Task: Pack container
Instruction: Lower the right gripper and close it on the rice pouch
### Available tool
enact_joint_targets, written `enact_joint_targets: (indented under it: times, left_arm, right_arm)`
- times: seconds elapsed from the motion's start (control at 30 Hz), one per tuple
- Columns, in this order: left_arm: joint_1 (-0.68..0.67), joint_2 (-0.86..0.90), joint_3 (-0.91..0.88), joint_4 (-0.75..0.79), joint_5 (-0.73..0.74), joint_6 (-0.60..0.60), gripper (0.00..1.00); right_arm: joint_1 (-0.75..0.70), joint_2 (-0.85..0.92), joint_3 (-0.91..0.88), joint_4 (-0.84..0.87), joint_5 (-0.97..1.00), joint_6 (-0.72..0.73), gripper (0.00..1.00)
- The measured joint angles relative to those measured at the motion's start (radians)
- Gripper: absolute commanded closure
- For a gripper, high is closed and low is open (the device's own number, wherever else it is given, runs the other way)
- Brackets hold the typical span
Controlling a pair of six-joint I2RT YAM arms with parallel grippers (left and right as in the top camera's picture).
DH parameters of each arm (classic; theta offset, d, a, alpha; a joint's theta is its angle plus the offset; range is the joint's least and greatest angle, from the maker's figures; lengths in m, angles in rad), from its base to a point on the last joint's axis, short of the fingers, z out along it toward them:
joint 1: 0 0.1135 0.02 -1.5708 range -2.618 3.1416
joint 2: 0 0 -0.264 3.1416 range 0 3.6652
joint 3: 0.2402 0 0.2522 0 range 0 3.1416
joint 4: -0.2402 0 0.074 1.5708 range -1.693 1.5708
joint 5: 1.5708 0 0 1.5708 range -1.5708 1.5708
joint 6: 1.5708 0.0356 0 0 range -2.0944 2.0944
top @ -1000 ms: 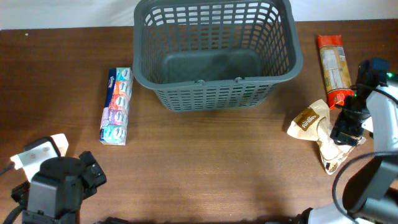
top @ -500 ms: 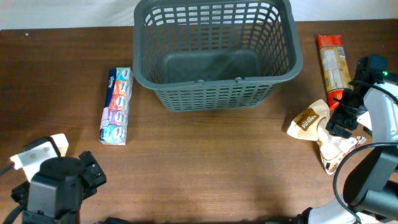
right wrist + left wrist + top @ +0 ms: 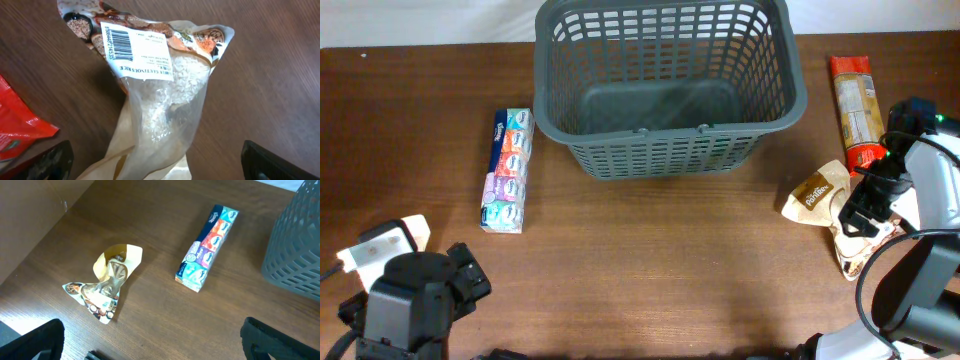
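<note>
I should close my right gripper on the rice bag's narrow middle (image 3: 845,220) (image 3: 154,145), between the bag's white label and its beige end.
The container, a large dark grey slotted basket (image 3: 545,110), stands empty at the back middle; its corner shows in the left wrist view (image 3: 300,245). My right gripper (image 3: 866,212) is open and sits low over a beige and clear bag of rice (image 3: 817,192) at the right. In the right wrist view the rice bag (image 3: 165,95) lies between the open fingers (image 3: 160,167). My left gripper (image 3: 470,278) is open and empty at the front left; its fingers (image 3: 155,350) show at the frame's edges.
A pack of tissues (image 3: 508,170) (image 3: 207,247) lies left of the basket. A red packet (image 3: 853,100) (image 3: 15,125) lies at the far right. A small crumpled yellow-white bag (image 3: 107,287) (image 3: 385,243) lies by the left arm.
My right gripper shifted a little away and back over the rice bag. The bag stayed where it was. The left arm has not moved.
</note>
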Motion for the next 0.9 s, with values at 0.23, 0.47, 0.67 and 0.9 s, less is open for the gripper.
enact_joint_targets:
  times: [0.23,0.47,0.67,0.9]
  left_arm:
    - [0.000,0.000,0.000,0.000,0.000,0.000,0.00]
    - [0.000,0.000,0.000,0.000,0.000,0.000,0.00]
    - [0.000,0.000,0.000,0.000,0.000,0.000,0.01]
    - [0.000,0.000,0.000,0.000,0.000,0.000,0.01]
  right_arm:
    - [0.000,0.000,-0.020,0.051,0.048,-0.022,0.01]
    - [0.000,0.000,-0.081,0.088,0.058,-0.039,0.01]
    - [0.000,0.001,-0.150,0.192,0.058,-0.082,0.01]
    - [0.000,0.001,-0.158,0.237,0.046,-0.101,0.01]
